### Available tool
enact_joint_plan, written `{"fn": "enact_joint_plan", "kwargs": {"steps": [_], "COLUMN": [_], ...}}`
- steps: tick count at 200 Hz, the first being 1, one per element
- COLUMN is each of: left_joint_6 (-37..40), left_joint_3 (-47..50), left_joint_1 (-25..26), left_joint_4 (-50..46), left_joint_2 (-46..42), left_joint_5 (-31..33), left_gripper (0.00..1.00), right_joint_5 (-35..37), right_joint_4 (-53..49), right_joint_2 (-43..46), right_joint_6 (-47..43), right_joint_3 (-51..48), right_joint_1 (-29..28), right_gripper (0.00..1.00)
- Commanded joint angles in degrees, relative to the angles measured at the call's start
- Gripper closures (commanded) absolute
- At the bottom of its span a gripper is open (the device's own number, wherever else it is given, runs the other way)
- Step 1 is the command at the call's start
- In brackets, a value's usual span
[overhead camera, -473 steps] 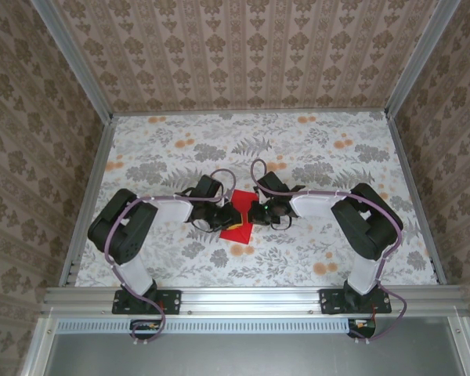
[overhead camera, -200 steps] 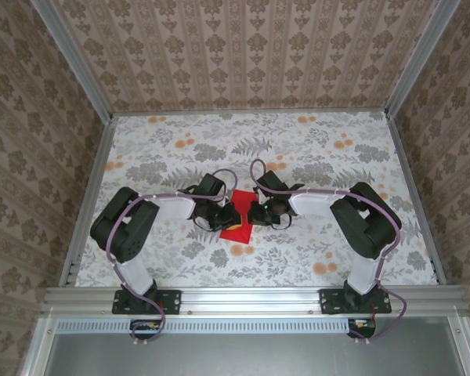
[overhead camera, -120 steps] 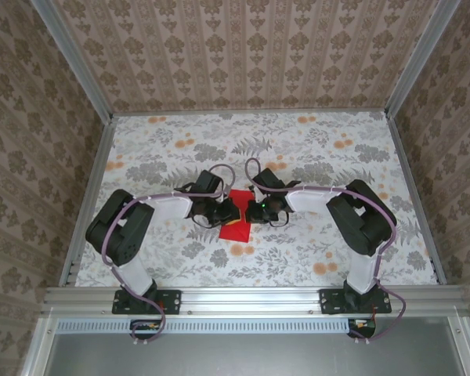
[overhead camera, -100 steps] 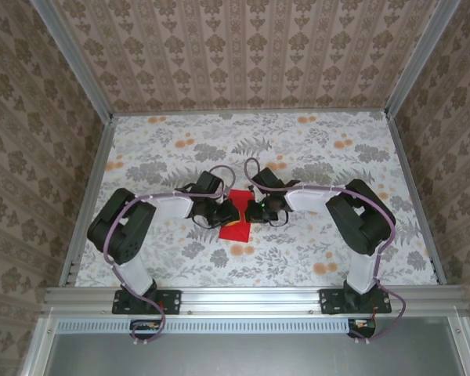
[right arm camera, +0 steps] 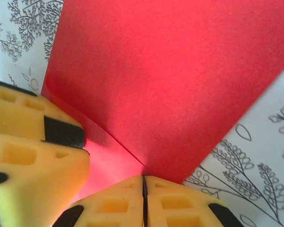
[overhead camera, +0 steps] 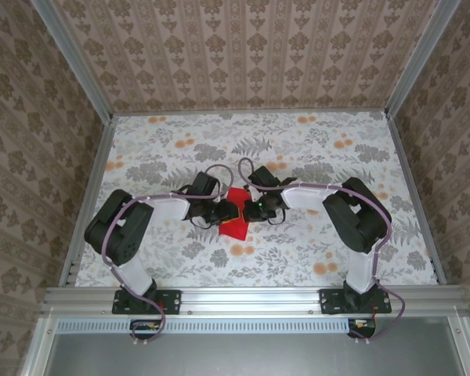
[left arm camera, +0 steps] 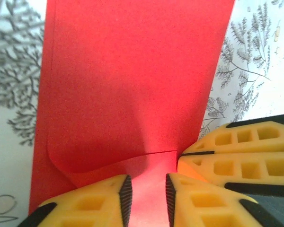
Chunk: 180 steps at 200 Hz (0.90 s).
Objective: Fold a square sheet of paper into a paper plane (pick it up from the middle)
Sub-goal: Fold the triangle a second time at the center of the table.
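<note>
The flap of the paper curls up next to my open left gripper, so my left gripper will press the flap (left arm camera: 144, 156) down flat before my right gripper comes off.
The square sheet of paper (overhead camera: 235, 228) is bright red, partly folded, and lies flat on the floral table between both grippers. In the left wrist view the paper (left arm camera: 132, 71) has one flap curling up near its lower edge. My left gripper (left arm camera: 146, 201) stands open, its yellow fingers astride a pale red strip of the sheet. My right gripper (right arm camera: 143, 201) is shut on the paper (right arm camera: 170, 71), right where the crease ends. The two grippers, left (overhead camera: 225, 213) and right (overhead camera: 252, 209), nearly touch over the sheet. The right gripper's fingers (left arm camera: 236, 156) press in from the right.
The floral tablecloth (overhead camera: 298, 149) runs wide around the paper. Patterned walls and metal rails (overhead camera: 102, 180) enclose the table on three sides. Both arms' elbows (overhead camera: 125, 227) sit low near the front.
Both grippers have drawn closer together over the paper. The right arm has shifted left and slightly farther away, and less of the red sheet shows between them.
</note>
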<state>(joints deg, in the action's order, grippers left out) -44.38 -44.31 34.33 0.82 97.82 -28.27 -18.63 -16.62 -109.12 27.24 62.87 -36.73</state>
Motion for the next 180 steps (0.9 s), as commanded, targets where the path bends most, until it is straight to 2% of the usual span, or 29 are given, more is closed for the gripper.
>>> {"fn": "enact_joint_plan", "kwargs": {"steps": [1,34,57,101,141,180], "left_joint_6": [4.02,4.85,7.28,10.28,8.71,6.44], "left_joint_3": [2.4,2.12,0.0,-1.32,1.11,3.3], "left_joint_1": [-3.32,-5.71,-6.79,-7.78,-7.03,-3.48], "left_joint_4": [-2.05,-0.53,-3.97,-7.87,-3.98,-0.36], "left_joint_2": [0.78,0.19,-0.06,-3.19,-7.29,-8.57], "left_joint_5": [7.05,5.43,5.65,6.86,2.98,2.29], "left_gripper": [0.63,0.54,0.52,0.51,0.58,0.68], "right_joint_5": [11.83,13.51,14.64,10.79,8.85,8.38], "right_joint_4": [-11.22,-13.08,-13.86,-13.81,-16.85,-18.56], "right_joint_2": [-6.18,-6.19,-5.56,-3.13,-1.56,-1.45], "right_joint_6": [-3.82,-5.52,-6.38,-6.93,-9.34,-14.59], "right_joint_3": [-3.25,-3.3,-2.83,-1.56,0.34,2.56], "right_joint_1": [0.34,0.34,0.34,0.34,0.35,0.37], "right_gripper": [0.91,0.91,0.91,0.91,0.91,0.91]}}
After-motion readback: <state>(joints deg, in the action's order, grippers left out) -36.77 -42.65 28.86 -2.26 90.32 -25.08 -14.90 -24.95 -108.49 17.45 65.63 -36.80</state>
